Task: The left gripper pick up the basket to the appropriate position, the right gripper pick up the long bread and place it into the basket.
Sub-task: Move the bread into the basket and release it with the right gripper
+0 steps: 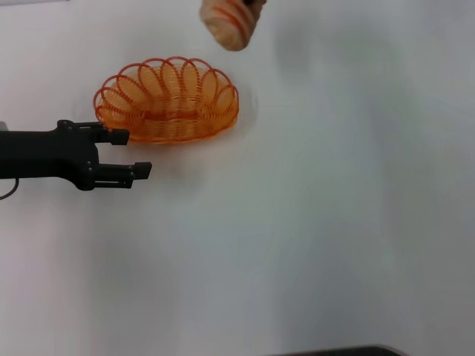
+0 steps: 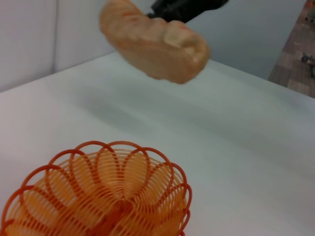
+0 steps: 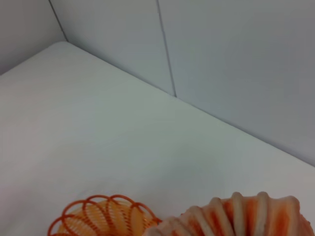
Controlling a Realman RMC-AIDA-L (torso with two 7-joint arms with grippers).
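Note:
My right gripper needs to let go of the long bread so that it lies crosswise in the middle of the orange wire basket (image 1: 183, 90).
The orange wire basket (image 1: 169, 127) stands empty on the white table, left of centre at the back. My left gripper (image 1: 135, 153) is open and empty just in front of the basket's left end, not touching it. The long bread (image 1: 231, 22), tan with orange stripes, hangs in the air beyond the basket's right end, at the top edge of the head view. In the left wrist view my right gripper (image 2: 183, 7) is shut on the bread (image 2: 155, 46), above and beyond the basket (image 2: 98, 196). The right wrist view shows the bread (image 3: 236, 219) and the basket (image 3: 98, 216) below it.
The white table (image 1: 319, 222) spreads to the right and front of the basket. Grey wall panels (image 3: 221, 59) rise behind the table's far edge. A dark edge (image 1: 349, 351) shows at the bottom of the head view.

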